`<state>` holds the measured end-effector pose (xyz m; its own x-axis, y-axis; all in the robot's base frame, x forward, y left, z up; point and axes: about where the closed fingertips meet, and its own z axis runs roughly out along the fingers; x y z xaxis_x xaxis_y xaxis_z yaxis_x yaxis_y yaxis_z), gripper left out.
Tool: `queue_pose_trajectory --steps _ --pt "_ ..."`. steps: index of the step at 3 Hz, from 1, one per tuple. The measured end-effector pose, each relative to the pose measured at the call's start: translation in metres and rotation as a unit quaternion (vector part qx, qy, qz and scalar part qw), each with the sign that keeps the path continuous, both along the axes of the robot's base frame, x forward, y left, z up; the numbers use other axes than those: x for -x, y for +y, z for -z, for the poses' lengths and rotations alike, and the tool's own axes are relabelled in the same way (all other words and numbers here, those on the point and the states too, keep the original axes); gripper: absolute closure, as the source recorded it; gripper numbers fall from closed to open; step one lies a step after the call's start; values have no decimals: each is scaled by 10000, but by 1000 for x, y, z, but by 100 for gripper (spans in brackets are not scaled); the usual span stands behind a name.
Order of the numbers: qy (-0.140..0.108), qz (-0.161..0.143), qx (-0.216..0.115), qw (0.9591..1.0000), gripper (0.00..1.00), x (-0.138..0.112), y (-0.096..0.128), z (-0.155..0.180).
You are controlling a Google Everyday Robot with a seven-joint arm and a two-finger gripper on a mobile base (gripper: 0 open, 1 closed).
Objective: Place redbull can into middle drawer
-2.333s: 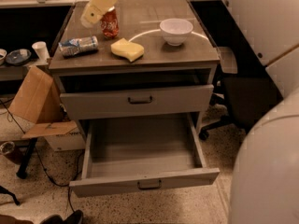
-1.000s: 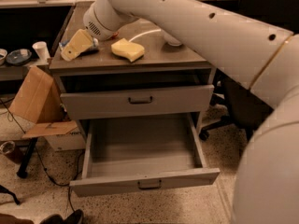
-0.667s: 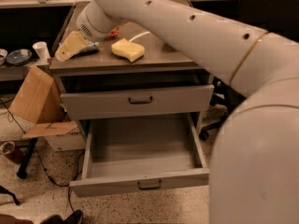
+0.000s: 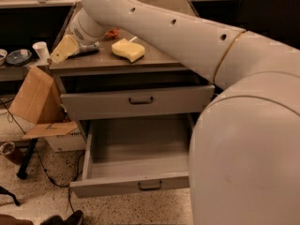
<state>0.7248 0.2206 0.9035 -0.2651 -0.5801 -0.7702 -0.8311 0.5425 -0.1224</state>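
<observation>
Next, my gripper goes to the redbull can's end (image 4: 93, 48) nearest the yellow sponge and closes there.
The redbull can (image 4: 87, 48) lies on its side at the left end of the cabinet top (image 4: 154, 60), mostly hidden by my arm; only a dark silvery strip shows. My gripper (image 4: 63, 49) is low over the top's left edge, at the can's left end. I cannot tell whether it touches the can. The middle drawer (image 4: 136, 149) is pulled far out below, its grey floor bare. The drawer above it (image 4: 138, 100) is open a crack.
A yellow sponge (image 4: 127, 49) lies right of the can, a red item (image 4: 112, 33) behind it. My arm (image 4: 187, 36) spans the top and fills the right side. A cardboard box (image 4: 35, 97), a white cup (image 4: 41, 49) and floor cables stand left.
My arm has swung down and left, bringing the gripper from above the red item to the can's left end. The white bowl is now hidden behind the arm.
</observation>
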Motion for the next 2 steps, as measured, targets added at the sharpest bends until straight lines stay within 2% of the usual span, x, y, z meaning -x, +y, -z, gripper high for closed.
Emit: queue_pose_trajectory --steps 1,2 --pt "-90 -38 -53 9999 0 -3 1 2" --pt "-236 87 -126 9996 0 -21 -4 9"
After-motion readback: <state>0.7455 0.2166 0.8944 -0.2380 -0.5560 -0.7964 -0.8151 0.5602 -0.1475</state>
